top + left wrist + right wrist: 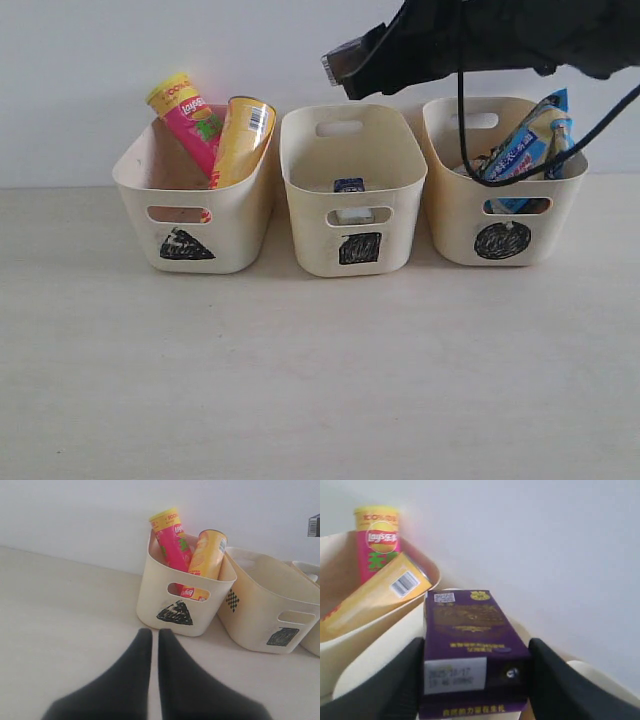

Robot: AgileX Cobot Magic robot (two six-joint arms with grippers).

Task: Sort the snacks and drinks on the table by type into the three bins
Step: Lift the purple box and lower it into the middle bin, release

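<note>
I will release the dark purple drink carton, which hangs high above that bin now, from my right gripper inside the square-marked middle bin (380, 204), next to the blue-and-white carton.
My right gripper (476, 662) is shut on the dark purple drink carton (470, 640), one finger on each side. In the exterior view it hangs high above the square-marked middle bin (352, 190), where a blue-and-white carton (349, 186) lies. The triangle-marked left bin (195, 215) holds the pink canister (190, 118) and the yellow-orange canister (243, 138), both leaning. Blue-and-white foil packets (525, 145) stick out of the circle-marked right bin (500, 215). My left gripper (154, 635) is shut and empty, low over the table (65, 610) in front of the triangle bin (182, 597).
The three bins stand in a row against a white wall at the table's far edge. A black cable (520, 165) from the right arm loops down in front of the right bin. Bare table (320, 380) stretches in front of the bins.
</note>
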